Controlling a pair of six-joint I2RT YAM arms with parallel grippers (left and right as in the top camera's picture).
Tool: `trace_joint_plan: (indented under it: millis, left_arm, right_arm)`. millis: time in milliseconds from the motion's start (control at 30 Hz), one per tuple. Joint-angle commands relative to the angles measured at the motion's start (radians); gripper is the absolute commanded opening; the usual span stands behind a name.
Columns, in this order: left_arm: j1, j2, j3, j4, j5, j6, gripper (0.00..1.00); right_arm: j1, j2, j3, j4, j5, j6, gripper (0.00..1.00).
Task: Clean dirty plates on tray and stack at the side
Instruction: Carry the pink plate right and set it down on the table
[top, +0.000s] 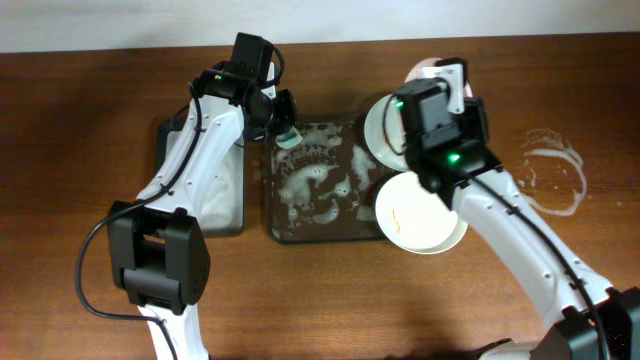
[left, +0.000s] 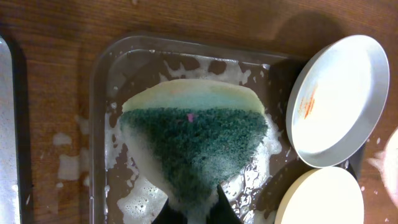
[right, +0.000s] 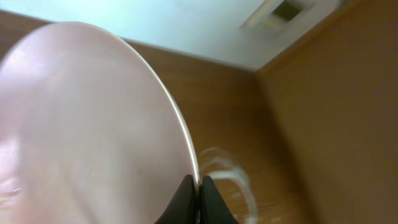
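Observation:
I will use my right gripper to set the plate down on the ring of white foam (top: 550, 157) (right: 219, 163) that lies on the wooden table.
The dark brown tray (top: 277, 222), flecked with white foam, lies mid-table; it also shows in the left wrist view (left: 99, 93). My left gripper (top: 287, 135) is shut on a green and yellow sponge (left: 193, 140) over the tray's far left part. One white plate (top: 380, 130) with an orange smear (left: 309, 102) leans on the tray's right rim. A second plate (top: 420, 215) sits at the tray's near right corner. My right gripper (right: 199, 186) is shut on the rim of a third plate (right: 93, 124), held tilted above the table behind the tray (top: 422, 70).
A light grey rectangular tub (top: 225, 190) stands left of the tray, under my left arm. A ring of white foam (top: 555, 170) lies on the wooden table at the right.

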Motion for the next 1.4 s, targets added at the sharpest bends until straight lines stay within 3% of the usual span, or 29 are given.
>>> trace_joint_plan:
  millis: [0,233,367,533,867,1367]
  left_arm:
    - [0.001,-0.006,0.006,0.002,-0.011,-0.012,0.0]
    - [-0.012,-0.006,0.006,0.002,-0.04,-0.012,0.01]
    - [-0.016,-0.006,0.006,0.01,-0.061,-0.012,0.01]
    - [-0.016,-0.006,0.006,0.01,-0.061,-0.012,0.0]
    - [-0.016,-0.006,0.006,0.009,-0.061,-0.011,0.01]
    - [-0.016,-0.006,0.006,0.009,-0.061,-0.012,0.01]
  right_arm:
    - [-0.12,-0.002,0.009,-0.026,-0.37,0.121,0.04]
    - [-0.441,-0.012,0.019,-0.042,-1.025,0.222,0.04]
    - [-0.648,-0.012,0.019,-0.054,-1.243,0.233,0.04]
    - [-0.852,0.005,0.017,-0.089,-1.176,0.248,0.04]
    - [-1.043,0.213,0.006,-0.064,-1.021,0.41,0.04]
    - [-1.079,0.383,0.006,0.018,-0.995,0.43,0.06]
